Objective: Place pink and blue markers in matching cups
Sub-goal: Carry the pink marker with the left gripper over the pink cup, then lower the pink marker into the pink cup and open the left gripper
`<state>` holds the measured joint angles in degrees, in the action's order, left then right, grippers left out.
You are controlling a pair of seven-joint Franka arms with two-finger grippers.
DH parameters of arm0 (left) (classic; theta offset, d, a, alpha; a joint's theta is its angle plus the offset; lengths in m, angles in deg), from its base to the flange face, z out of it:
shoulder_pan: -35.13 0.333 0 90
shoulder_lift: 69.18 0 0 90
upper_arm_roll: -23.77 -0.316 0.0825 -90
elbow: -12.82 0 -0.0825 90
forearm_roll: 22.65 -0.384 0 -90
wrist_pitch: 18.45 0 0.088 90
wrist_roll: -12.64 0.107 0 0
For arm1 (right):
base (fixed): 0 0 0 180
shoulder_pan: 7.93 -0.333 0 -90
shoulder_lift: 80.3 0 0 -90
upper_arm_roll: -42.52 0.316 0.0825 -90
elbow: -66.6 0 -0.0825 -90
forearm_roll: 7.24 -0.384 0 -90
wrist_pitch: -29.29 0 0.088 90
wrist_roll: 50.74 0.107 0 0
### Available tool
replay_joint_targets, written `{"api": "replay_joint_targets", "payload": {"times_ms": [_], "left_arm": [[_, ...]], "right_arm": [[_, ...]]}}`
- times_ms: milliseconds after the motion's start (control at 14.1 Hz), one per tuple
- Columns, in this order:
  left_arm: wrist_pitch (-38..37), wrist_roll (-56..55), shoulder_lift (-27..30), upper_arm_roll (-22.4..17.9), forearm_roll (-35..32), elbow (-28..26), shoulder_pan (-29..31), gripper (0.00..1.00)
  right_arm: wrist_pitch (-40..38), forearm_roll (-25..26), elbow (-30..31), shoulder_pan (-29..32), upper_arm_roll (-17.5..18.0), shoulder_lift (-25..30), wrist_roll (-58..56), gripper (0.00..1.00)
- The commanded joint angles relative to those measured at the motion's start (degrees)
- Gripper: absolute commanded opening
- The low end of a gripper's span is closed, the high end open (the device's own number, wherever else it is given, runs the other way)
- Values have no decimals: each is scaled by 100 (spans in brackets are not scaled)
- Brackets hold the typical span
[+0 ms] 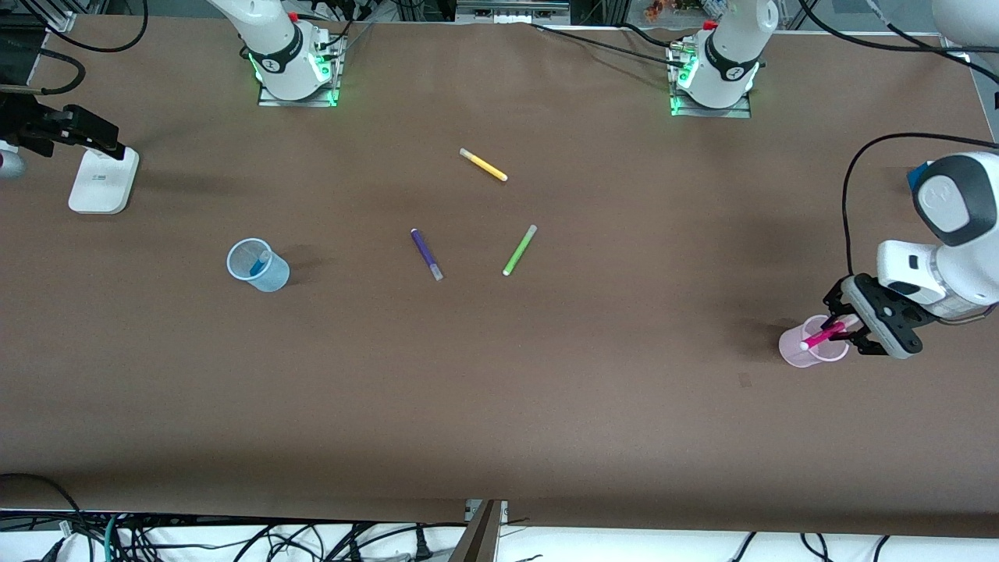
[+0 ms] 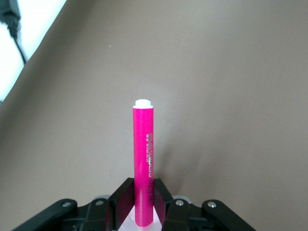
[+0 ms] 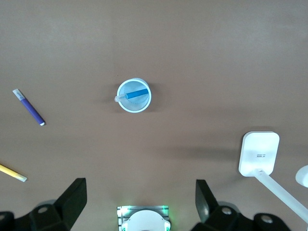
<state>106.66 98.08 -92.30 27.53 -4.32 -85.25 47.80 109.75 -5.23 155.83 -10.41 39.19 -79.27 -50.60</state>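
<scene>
The robot's left gripper needs to release the pink marker inside the pale pink cup (image 1: 812,346) (image 2: 143,224), so that it stays leaning there.
My left gripper (image 1: 844,326) is shut on the pink marker (image 1: 821,336) and holds it tilted over the mouth of the pale pink cup (image 1: 808,353), at the left arm's end of the table. In the left wrist view the pink marker (image 2: 143,159) stands out between the shut fingers (image 2: 124,197), white end away. The blue marker (image 1: 257,264) leans inside the pale blue cup (image 1: 269,275); both show in the right wrist view, the cup (image 3: 134,96) and the marker (image 3: 136,93). My right gripper (image 3: 140,187) is open and empty, high over the table, away from its base, at the left edge of the front view.
A purple marker (image 1: 426,254), a lime green marker (image 1: 519,250) and a yellow marker (image 1: 484,165) lie loose mid-table. A white stand (image 1: 103,179) stands at the right arm's end. Cables hang along the table's near edge.
</scene>
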Motion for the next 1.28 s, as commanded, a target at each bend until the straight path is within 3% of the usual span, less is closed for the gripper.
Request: {"api": "replay_joint_targets", "payload": {"times_ms": [0,426,782,853,924,995,1208], "left_arm": [[146,1367,-236,99,785,-80,376,0],[-38,3433,-763,108,2040,-89,737,0],[-240,3848,-957,108,2376,-80,949,0],[-258,3849,-958,99,2368,-63,949,8],[-259,3849,-958,99,2359,-45,949,32],[-267,3857,-958,99,2359,-28,940,99],[-373,3858,-949,99,2342,43,940,100]], "right_arm": [[-74,-69,-116,19,-1,-33,39,100],[-74,-77,-116,11,-1,-33,56,100],[-74,-69,-116,19,-1,-33,57,100],[-74,-69,-116,19,-1,-33,48,100],[-74,-69,-116,19,-1,-33,48,100],[-74,-69,-116,19,-1,-33,48,100],[-74,-69,-116,19,-1,-33,48,100]]}}
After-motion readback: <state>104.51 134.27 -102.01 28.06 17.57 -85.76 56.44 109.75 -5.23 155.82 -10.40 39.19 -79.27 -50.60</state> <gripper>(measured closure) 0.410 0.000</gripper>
